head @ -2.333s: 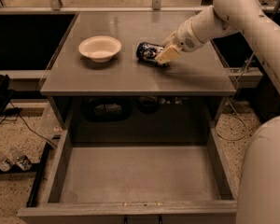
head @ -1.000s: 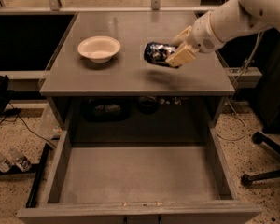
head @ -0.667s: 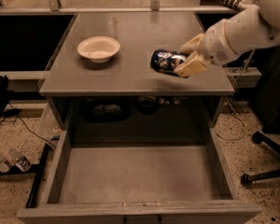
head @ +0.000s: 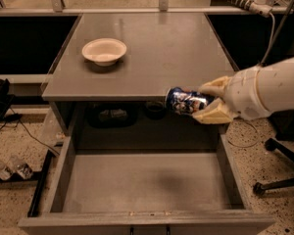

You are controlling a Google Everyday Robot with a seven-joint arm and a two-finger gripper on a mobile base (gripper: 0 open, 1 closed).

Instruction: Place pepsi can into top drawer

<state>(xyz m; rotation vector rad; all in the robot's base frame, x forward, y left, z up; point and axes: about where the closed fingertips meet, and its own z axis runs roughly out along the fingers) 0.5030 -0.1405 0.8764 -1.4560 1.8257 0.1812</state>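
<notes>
My gripper will release the pepsi can, now in the air above that drawer, on the grey bottom at the back of the top drawer (head: 173,149).
My gripper (head: 206,103) comes in from the right and is shut on the pepsi can (head: 186,101), a dark blue can with white and red markings. The can lies on its side in the air, level with the front edge of the tabletop and above the back right part of the top drawer (head: 147,182). The drawer is pulled fully open below the table, wide and shallow with a bare grey floor. My cream fingers (head: 213,115) clamp the can from above and below.
A cream-white bowl (head: 104,51) sits on the grey tabletop (head: 157,43) at the left. Dark shapes sit on a shelf behind the drawer (head: 112,115). An office chair base (head: 279,175) stands on the floor at the right. Plastic bottles (head: 10,166) lie on the floor at the left.
My gripper has lifted the can off the tabletop and carried it forward, toward the camera, to the table's front edge above the open drawer.
</notes>
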